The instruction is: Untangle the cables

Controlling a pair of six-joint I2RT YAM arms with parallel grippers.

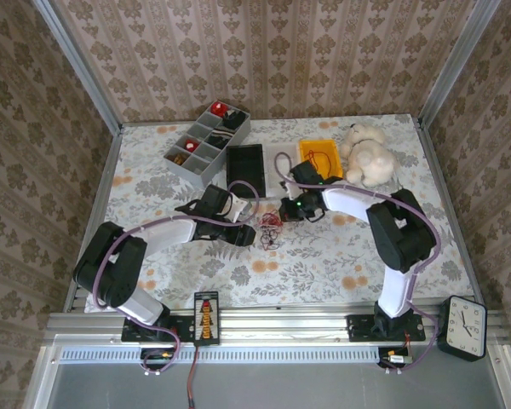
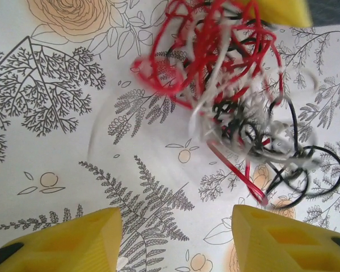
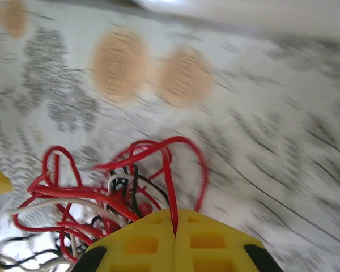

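Note:
Next, my left gripper pinches the whitish and black cords (image 2: 238,126) before my right gripper pulls, because my right gripper holds a red cord that is wound into the loose knot.
The cables (image 1: 270,225) lie as one knot of red, black and whitish cords on the flowered tablecloth between the two arms. In the left wrist view the cables (image 2: 232,96) spread ahead of my left gripper (image 2: 177,238), which stands open a little short of them with bare cloth between its yellow fingers (image 2: 68,241). My right gripper (image 3: 174,218) is shut on a strand of the red cable (image 3: 169,181), with the rest of the knot hanging to its left. From above, the right gripper (image 1: 287,210) sits at the knot's upper right and the left gripper (image 1: 254,234) at its left.
A grey divided tray (image 1: 206,143) with small parts stands at the back left. A black bin (image 1: 244,169), a yellow bin (image 1: 318,156) and a white teddy bear (image 1: 366,153) line the back. A clock (image 1: 464,327) rests at the near right corner.

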